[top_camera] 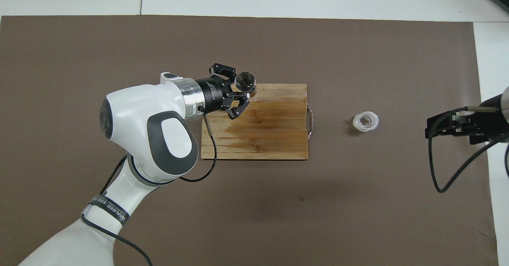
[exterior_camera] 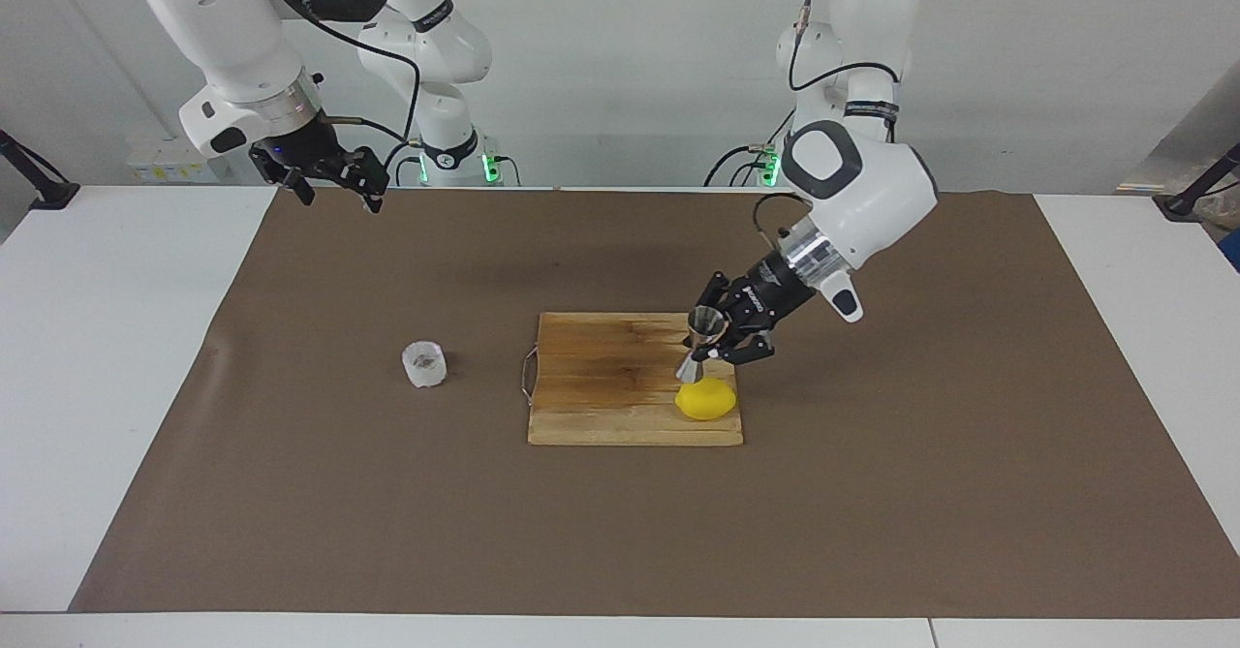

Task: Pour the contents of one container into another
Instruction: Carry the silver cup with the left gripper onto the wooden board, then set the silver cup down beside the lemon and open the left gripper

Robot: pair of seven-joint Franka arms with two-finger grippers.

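Note:
Next, I set the steel jigger upright near the middle of the wooden board (top_camera: 256,111) with my left gripper.
My left gripper (exterior_camera: 715,342) is shut on the steel hourglass jigger (exterior_camera: 701,343), gripping it at the waist. It holds the jigger slightly tilted, open end up, just above the wooden board (exterior_camera: 601,377). In the overhead view the jigger's open mouth (top_camera: 245,80) shows at the left gripper (top_camera: 242,88). The translucent whitish cup (exterior_camera: 424,363) stands upright on the brown mat beside the board, toward the right arm's end, with a brownish bit inside (top_camera: 366,121). My right gripper (exterior_camera: 337,183) is open and empty, raised over the mat's edge at its own end (top_camera: 447,125), waiting.
A yellow lemon (exterior_camera: 706,400) lies on the board's corner, just below the jigger; the left arm hides it in the overhead view. The board (top_camera: 270,123) has a wire handle (top_camera: 310,120) facing the cup. A brown mat (exterior_camera: 872,512) covers the table.

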